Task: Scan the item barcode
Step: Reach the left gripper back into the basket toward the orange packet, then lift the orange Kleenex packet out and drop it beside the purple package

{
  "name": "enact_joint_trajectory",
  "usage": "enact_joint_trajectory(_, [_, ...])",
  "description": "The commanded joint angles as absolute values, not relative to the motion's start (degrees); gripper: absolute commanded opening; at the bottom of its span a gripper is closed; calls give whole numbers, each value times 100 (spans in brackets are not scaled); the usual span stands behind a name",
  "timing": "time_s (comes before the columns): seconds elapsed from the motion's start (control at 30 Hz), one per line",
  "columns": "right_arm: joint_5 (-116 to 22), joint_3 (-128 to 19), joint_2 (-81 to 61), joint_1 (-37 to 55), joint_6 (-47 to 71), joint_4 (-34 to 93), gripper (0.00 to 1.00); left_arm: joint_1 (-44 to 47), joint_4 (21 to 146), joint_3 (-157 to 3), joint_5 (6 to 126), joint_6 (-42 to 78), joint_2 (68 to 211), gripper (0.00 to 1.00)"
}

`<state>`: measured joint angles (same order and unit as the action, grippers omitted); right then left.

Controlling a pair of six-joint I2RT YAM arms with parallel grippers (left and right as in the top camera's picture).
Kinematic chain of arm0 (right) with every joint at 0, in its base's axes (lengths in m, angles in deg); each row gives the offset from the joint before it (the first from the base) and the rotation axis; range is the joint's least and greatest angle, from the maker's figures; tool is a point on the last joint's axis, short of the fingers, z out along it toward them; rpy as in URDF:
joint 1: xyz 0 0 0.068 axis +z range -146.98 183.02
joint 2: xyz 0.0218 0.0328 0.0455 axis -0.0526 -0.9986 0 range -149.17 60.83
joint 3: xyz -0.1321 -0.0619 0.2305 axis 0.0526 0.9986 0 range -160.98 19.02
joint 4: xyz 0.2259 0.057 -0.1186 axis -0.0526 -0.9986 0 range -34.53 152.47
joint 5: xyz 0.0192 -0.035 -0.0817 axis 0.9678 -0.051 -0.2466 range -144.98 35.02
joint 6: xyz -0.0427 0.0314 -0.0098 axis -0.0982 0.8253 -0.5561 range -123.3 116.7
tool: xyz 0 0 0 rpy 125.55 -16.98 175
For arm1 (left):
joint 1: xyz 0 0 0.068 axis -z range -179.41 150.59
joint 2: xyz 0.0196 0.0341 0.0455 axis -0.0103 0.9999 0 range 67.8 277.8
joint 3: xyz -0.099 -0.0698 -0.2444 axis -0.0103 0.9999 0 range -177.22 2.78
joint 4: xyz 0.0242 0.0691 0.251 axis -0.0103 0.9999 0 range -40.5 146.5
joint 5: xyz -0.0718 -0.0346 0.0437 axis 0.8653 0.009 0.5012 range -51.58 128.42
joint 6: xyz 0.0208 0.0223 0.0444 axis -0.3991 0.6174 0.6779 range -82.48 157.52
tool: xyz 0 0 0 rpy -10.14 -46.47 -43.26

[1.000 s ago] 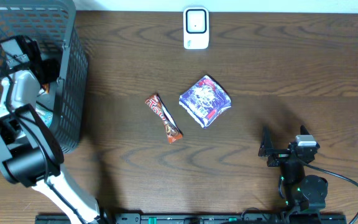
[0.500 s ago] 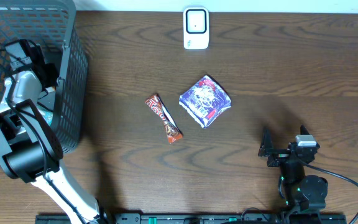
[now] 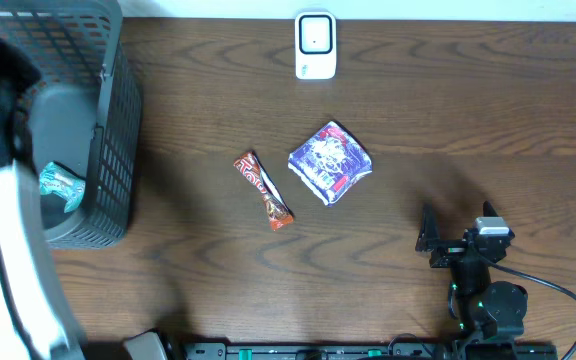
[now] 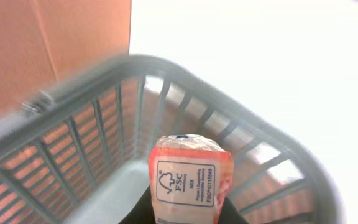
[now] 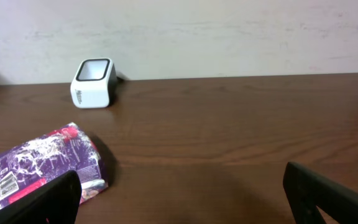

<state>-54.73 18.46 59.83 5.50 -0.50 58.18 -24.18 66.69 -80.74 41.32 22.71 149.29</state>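
Note:
Next, the left gripper sets the orange-pink packet down between the red-brown chocolate bar and the purple snack packet (image 3: 294,165).
My left gripper (image 4: 188,215) is shut on an orange-pink packet (image 4: 189,177) with a white FSC label facing the camera. It hangs above the grey basket (image 4: 73,155). From overhead only the blurred left arm (image 3: 8,220) shows, raised over the basket (image 3: 108,120); the packet is hidden there. The white barcode scanner (image 3: 315,45) stands at the table's far edge and also shows in the right wrist view (image 5: 93,82). My right gripper (image 5: 182,205) rests open low over the table at the near right (image 3: 456,238), holding nothing.
A purple snack packet (image 3: 330,162) (image 5: 42,163) and a red-brown chocolate bar (image 3: 264,190) lie mid-table. A teal item (image 3: 60,185) sits inside the basket. A wall runs behind the scanner.
The left gripper has shut on the packet inside the basket and risen with it, the arm swinging up toward the overhead camera. The right arm has not moved.

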Motion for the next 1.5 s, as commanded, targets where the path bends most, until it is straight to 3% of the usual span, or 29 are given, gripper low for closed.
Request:
enact_joint_trajectory(0.0, [-5462, 1868, 6012, 572, 29, 5811, 99, -2431, 6761, -8157, 4750, 717, 14040, 7])
enact_joint_trajectory(0.17, [-5462, 1866, 6012, 572, 29, 5811, 99, -1926, 6719, -8157, 5741, 566, 13058, 7])
enact_joint_trajectory(0.5, [-5462, 1866, 6012, 572, 29, 5811, 99, 408, 7344, -8155, 5725, 575, 12599, 7])
enact_joint_trajectory(0.77, [-5462, 1868, 6012, 572, 29, 5811, 99, 1617, 7921, -8155, 5721, 1611, 13242, 8])
enact_joint_trajectory(1.47, [-5462, 1868, 6012, 572, 29, 5811, 99, 3254, 8977, -8155, 5682, 1609, 15994, 8])
